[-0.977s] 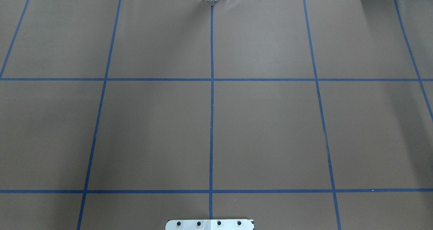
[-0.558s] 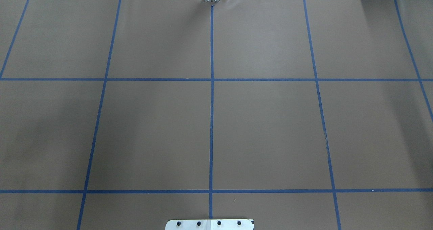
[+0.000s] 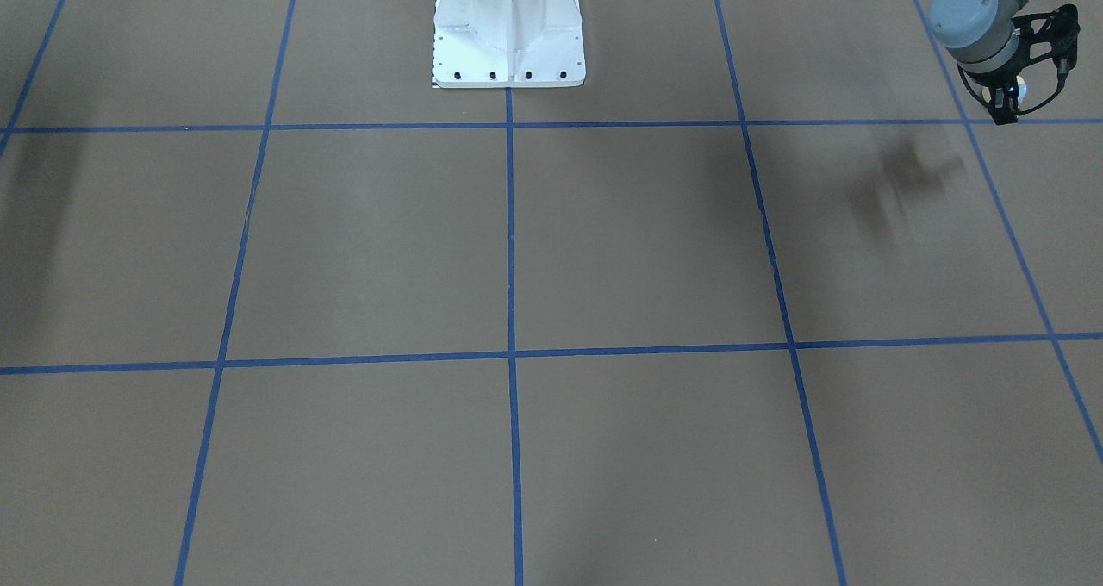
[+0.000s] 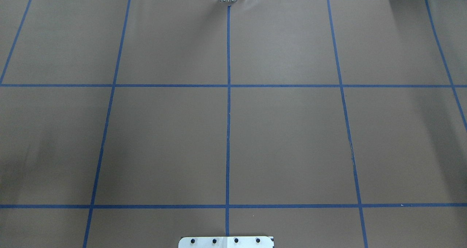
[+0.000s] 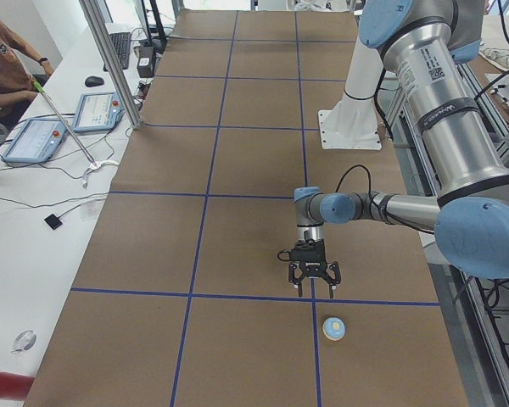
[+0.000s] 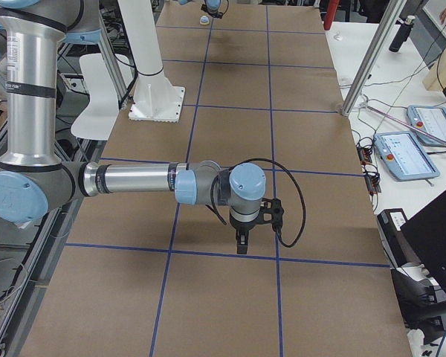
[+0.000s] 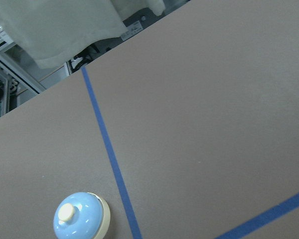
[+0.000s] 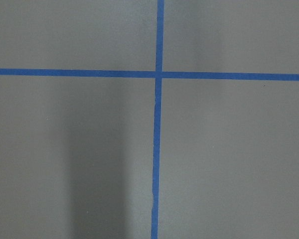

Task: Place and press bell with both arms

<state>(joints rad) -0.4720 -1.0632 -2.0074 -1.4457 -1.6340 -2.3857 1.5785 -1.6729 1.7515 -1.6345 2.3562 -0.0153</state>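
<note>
I should next close my left gripper around the sides [image 3: 1021, 90] [image 7: 102, 219] of the light-blue bell, because the bell must be placed before it gets pressed.
The light-blue bell [image 5: 333, 328] with a cream button and base ring stands upright on the brown table near the end on my left side. It also shows in the left wrist view [image 7: 81, 217], next to a blue tape line. My left gripper [image 5: 315, 287] hangs open and empty above the table, a short way from the bell and not touching it; it also shows at the top right of the front-facing view [image 3: 1030, 86]. My right gripper [image 6: 241, 244] points down over a tape line near the other end; I cannot tell whether it is open or shut.
The white pedestal base [image 3: 508, 26] stands at the robot's side of the table. Blue tape lines [image 4: 228, 131] divide the brown surface into squares. A side bench with tablets [image 5: 34, 140] and a seated person [image 5: 4, 68] lies beyond the far edge.
In the overhead view the soft shadow on the left part of the table has shifted toward the left edge. No arm or bell shows there.
</note>
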